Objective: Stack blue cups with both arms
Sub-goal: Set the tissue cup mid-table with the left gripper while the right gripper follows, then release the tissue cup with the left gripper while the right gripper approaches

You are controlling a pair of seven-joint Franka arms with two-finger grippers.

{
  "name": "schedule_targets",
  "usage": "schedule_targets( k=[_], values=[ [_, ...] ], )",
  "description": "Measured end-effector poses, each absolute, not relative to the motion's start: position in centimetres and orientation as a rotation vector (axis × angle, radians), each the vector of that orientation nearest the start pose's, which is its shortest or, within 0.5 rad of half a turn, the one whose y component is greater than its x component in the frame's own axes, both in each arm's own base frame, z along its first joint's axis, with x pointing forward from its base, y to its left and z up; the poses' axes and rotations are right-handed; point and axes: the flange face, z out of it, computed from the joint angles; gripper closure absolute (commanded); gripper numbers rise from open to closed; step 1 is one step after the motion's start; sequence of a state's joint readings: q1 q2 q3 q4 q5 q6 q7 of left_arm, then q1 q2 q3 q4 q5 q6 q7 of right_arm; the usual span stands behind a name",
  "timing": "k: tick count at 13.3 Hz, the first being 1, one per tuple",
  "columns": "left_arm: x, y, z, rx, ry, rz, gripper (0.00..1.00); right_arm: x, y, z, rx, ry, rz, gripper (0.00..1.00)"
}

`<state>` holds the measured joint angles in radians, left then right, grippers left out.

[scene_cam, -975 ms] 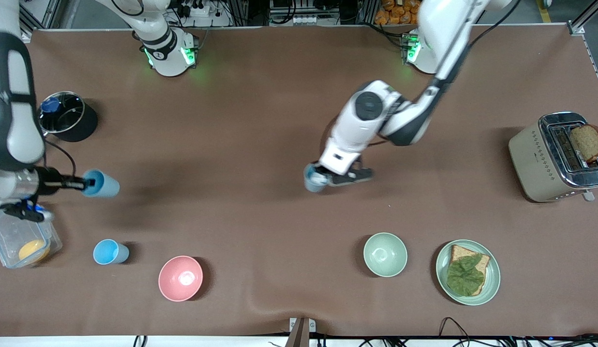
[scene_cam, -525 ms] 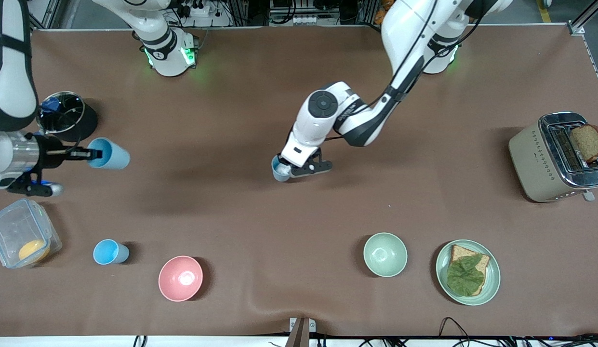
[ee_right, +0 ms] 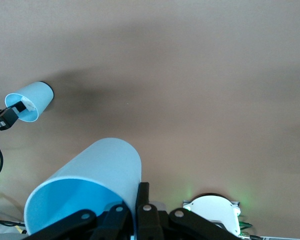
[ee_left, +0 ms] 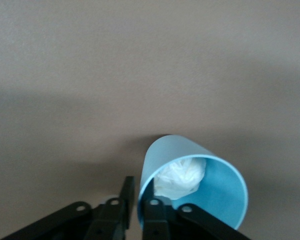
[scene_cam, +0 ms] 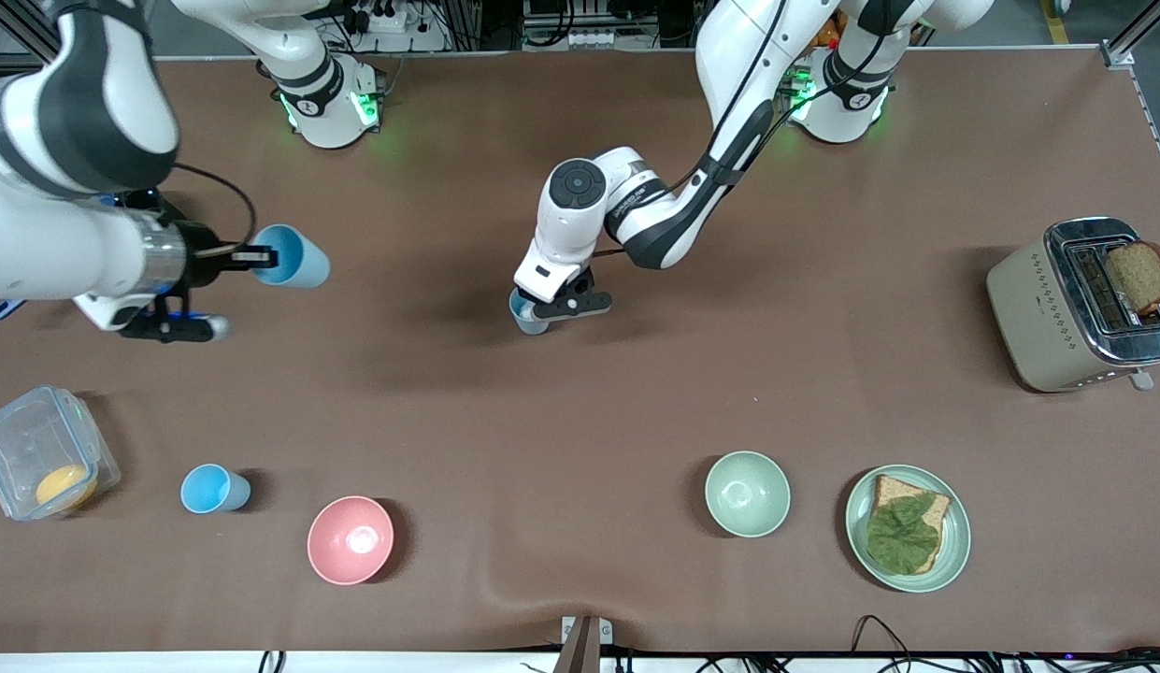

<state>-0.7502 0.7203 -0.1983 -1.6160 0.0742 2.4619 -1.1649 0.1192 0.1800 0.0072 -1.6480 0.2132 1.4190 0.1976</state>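
Note:
The robot's right gripper will release the bright sky-blue cup, held upright over the table, inside the paler blue cup with the white wad (scene_cam: pixel 528 299) (ee_right: pixel 24 106).
My right gripper (scene_cam: pixel 262 254) is shut on the rim of a bright sky-blue cup (scene_cam: pixel 299 259), held upright over the table toward the right arm's end. In the right wrist view the fingers pinch its wall (ee_right: pixel 95 170). My left gripper (scene_cam: pixel 539 316) is shut on the rim of a paler blue cup (scene_cam: pixel 522 318) over the table's middle. That cup has a crumpled white wad inside (ee_left: pixel 182 177). It also shows small in the right wrist view (ee_right: pixel 30 102). A third blue cup (scene_cam: pixel 215 489) stands on the table near the front camera.
A pink bowl (scene_cam: pixel 350 539) stands beside the third cup. A pale green bowl (scene_cam: pixel 747 493) and a plate with bread and lettuce (scene_cam: pixel 907 528) stand toward the left arm's end. A toaster (scene_cam: pixel 1080 304) and a clear container (scene_cam: pixel 39 463) stand at the table's ends.
My right gripper has carried its cup toward the table's middle. My left gripper has carried its cup toward the right arm's end, so the two cups are closer together.

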Motion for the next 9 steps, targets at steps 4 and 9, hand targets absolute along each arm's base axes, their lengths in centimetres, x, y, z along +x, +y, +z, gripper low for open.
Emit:
schedule_targets(
  k=[4,9],
  values=[
    [44.4,-56.6,28.2,-3.238,-0.41,-0.002,0.0,55.1,11.4,45.9,-2.938,0.166,0.634,1.0],
    [49.2,-48.1,46.2,-3.184,-0.581,-0.151,0.0,53.0,21.8,44.1,-3.003,0.326,0.525,1.0]
  ],
)
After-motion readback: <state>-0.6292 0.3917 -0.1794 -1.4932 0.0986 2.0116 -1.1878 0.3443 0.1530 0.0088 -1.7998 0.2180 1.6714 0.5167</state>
